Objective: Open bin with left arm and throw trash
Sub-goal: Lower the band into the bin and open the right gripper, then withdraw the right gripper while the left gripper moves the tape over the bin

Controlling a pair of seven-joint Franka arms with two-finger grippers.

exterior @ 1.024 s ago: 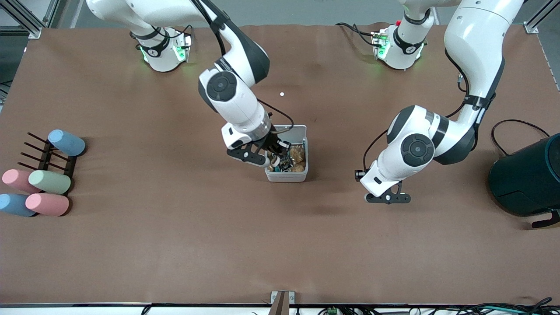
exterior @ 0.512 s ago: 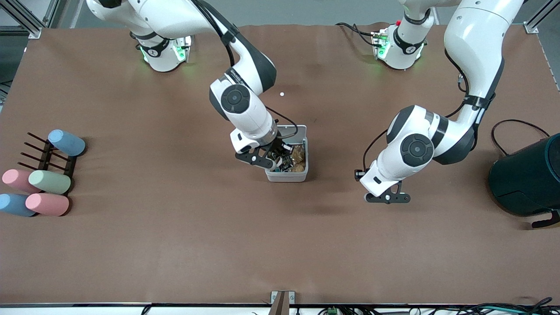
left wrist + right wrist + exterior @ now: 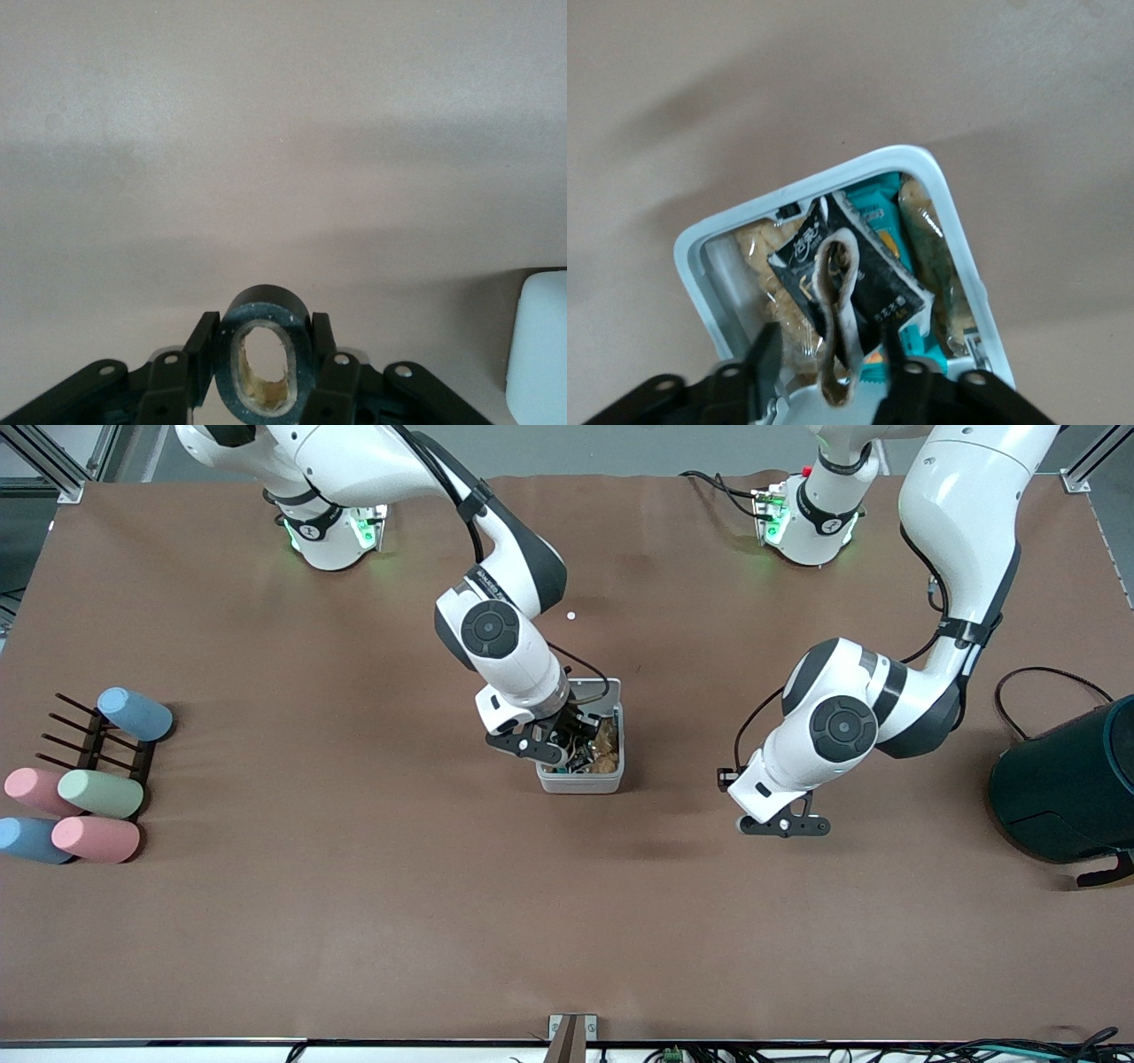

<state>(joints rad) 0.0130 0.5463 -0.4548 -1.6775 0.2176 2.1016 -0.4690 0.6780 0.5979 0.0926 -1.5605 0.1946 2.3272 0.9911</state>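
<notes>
My left gripper is going to let go of the dark tape ring on the brown crumpled wrapper inside the white bin [image 3: 603, 755].
The white bin [image 3: 580, 783] stands mid-table, open. My right gripper [image 3: 556, 751] hangs low over its mouth. In the right wrist view the bin's rim [image 3: 691, 266] frames a black packet with white print [image 3: 868, 283] and the pale beige figure-eight band [image 3: 837, 301]. The band runs between the fingers of the right gripper [image 3: 828, 338], which are spread and do not touch it. My left gripper [image 3: 787, 828] hangs low over the table toward the left arm's end. It [image 3: 264, 329] is shut on the dark tape ring [image 3: 266, 301].
A large dark teal cylinder [image 3: 1072, 788] stands at the left arm's end. Pastel cylinders [image 3: 97, 793] lie on and around a black rack [image 3: 89, 740] at the right arm's end. More wrappers [image 3: 921, 221] fill the bin. A white corner [image 3: 539, 345] shows in the left wrist view.
My right gripper has moved a little further right over the bin's mouth and come lower. The left arm has not moved.
</notes>
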